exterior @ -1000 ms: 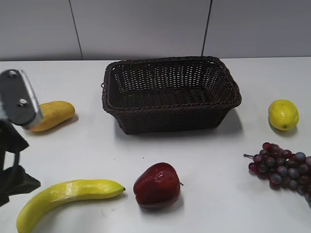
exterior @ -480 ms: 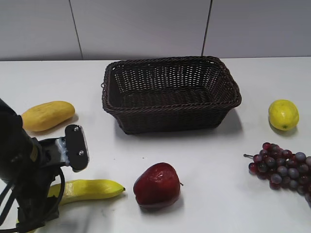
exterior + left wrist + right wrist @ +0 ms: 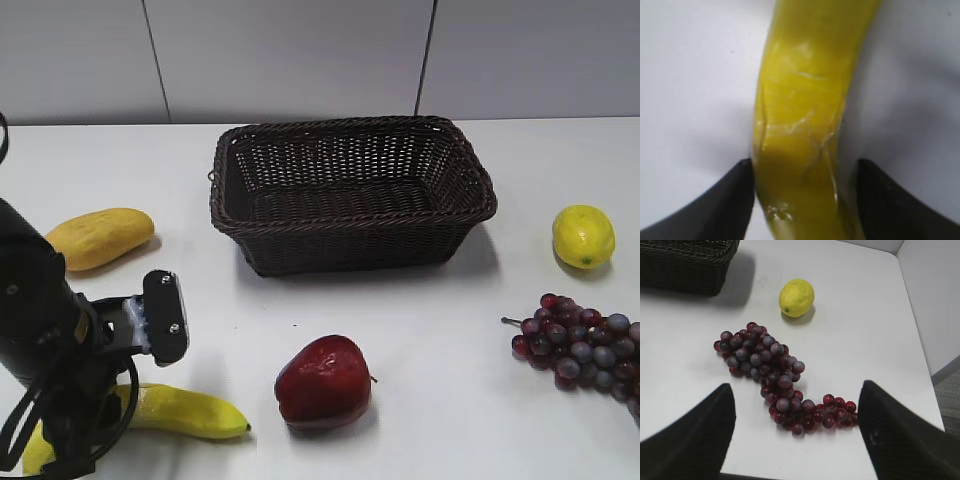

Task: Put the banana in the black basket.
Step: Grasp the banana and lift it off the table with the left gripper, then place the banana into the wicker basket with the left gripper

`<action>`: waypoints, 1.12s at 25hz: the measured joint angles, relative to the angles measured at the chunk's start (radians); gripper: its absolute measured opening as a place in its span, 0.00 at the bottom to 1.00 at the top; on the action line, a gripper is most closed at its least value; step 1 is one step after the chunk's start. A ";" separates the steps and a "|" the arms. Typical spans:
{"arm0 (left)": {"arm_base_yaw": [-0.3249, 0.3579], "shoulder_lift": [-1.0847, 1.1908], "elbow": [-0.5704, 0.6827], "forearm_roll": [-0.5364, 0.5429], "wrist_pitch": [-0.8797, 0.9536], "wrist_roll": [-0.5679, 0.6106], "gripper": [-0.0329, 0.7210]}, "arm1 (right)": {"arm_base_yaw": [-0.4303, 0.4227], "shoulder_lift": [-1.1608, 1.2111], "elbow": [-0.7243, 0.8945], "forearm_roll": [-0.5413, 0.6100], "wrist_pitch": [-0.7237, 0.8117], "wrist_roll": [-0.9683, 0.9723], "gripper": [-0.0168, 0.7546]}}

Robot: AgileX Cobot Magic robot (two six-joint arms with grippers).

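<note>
Next, my left gripper lets go of the banana inside the black basket (image 3: 352, 195), near the basket's far side and about midway along it.
The banana (image 3: 185, 410) lies on the white table at the front left, its dark tip pointing right toward the apple. My left arm (image 3: 60, 340) is down over its left half and hides it. In the left wrist view the left gripper (image 3: 805, 167) is open astride the banana (image 3: 805, 100). The left finger touches the banana, and a narrow gap shows at the right finger. The black basket (image 3: 350, 215) stands empty at the back centre. My right gripper (image 3: 796, 385) is open and empty above the grapes (image 3: 765, 365).
A dark red apple (image 3: 323, 382) sits right of the banana's tip. A stubby yellow-orange fruit (image 3: 98, 238) lies at the left. A lemon (image 3: 583, 236) and grapes (image 3: 585, 345) are at the right, near the table's right edge (image 3: 920, 365).
My left arm has come down over the banana and the jaws now straddle it. The banana's tip has swung a little toward the front edge.
</note>
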 joint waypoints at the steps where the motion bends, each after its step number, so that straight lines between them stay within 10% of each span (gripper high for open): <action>1: 0.000 0.000 0.000 0.000 0.000 0.000 0.46 | 0.000 0.000 0.000 0.000 0.000 0.000 0.77; 16: 0.000 -0.176 -0.043 0.075 0.116 0.001 0.46 | 0.000 0.000 0.000 0.000 0.000 0.000 0.77; 28: 0.000 -0.135 -0.653 0.208 0.366 0.008 0.46 | 0.000 0.000 0.000 0.000 0.000 0.000 0.77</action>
